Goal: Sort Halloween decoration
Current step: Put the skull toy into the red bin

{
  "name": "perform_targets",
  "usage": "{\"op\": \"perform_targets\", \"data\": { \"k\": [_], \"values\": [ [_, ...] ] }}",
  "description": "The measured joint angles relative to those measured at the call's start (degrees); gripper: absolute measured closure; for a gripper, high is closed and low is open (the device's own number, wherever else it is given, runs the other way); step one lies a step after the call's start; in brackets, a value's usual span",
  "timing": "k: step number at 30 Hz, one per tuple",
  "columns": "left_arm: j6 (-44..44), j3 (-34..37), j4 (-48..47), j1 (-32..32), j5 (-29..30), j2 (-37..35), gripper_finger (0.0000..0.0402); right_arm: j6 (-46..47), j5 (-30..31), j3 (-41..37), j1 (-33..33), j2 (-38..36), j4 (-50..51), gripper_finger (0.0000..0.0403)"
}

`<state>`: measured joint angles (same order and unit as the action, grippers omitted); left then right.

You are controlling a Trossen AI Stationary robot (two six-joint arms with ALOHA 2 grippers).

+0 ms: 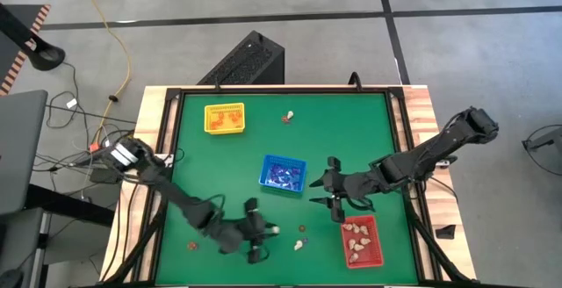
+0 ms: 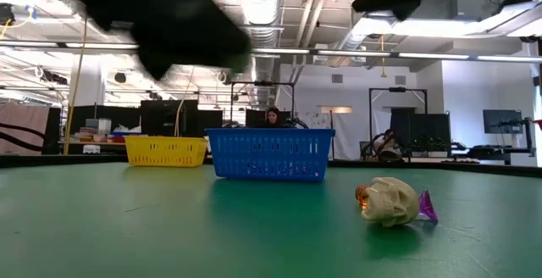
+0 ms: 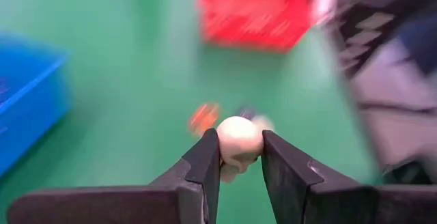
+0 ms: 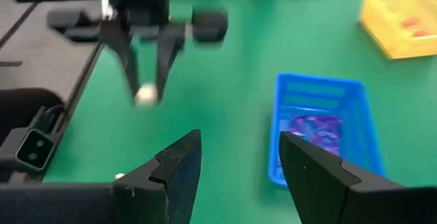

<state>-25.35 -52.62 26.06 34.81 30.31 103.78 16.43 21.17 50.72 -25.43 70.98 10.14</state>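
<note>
My left gripper should release the cream-white trinket among the cream trinkets in the red tray (image 1: 360, 247).
My left gripper (image 1: 270, 232) is near the table's front edge, shut on a round cream-white trinket (image 3: 239, 141), which also shows in the right wrist view (image 4: 144, 95). My right gripper (image 1: 318, 191) hovers open with nothing in it, between the blue tray (image 1: 283, 173) and the red tray (image 1: 362, 240). The red tray holds cream trinkets, the blue tray purple ones, and the yellow tray (image 1: 224, 118) orange ones. Loose trinkets lie on the green mat: a cream one (image 1: 299, 244) and a small dark one (image 1: 301, 228) just right of the left gripper, and one (image 1: 288, 117) at the far side. My left gripper pinches the cream-white trinket by its two opposite sides (image 3: 222, 145) between its two fingertips. The fingers come from the table's left, slanting a little downward. The trinket sits at their free ends and appears lifted clear of the mat.
Another small trinket (image 1: 191, 245) lies near the front left. In the low view a cream, an orange and a purple trinket (image 2: 389, 200) lie on the mat in front of the blue tray (image 2: 271, 155). Bare green mat stretches between the trays.
</note>
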Motion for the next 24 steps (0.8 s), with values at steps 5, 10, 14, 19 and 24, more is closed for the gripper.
{"op": "perform_targets", "data": {
  "k": [5,10,14,19,24],
  "values": [
    [7.48,-5.69,17.26,-7.27,-17.03,10.06,0.0321,0.22,11.89,-1.40,-4.51,-4.63,2.71,0.0178],
    [9.55,-20.62,16.05,-12.42,-29.13,21.25,0.0321,0.45,22.07,-3.39,-8.61,-8.82,4.26,0.0178],
    [12.57,-34.93,10.68,-14.94,-35.66,28.35,0.0321,3.54,27.91,-3.39,-10.68,-11.29,8.09,0.0178],
    [16.72,-50.58,-2.90,-16.51,-36.74,35.41,0.0321,7.95,32.64,-3.43,-12.42,-12.41,14.52,0.0178],
    [21.69,-59.81,-9.85,-17.18,-35.69,39.53,0.0321,9.09,35.08,-3.43,-13.53,-12.97,16.23,0.0178]
  ]
}}
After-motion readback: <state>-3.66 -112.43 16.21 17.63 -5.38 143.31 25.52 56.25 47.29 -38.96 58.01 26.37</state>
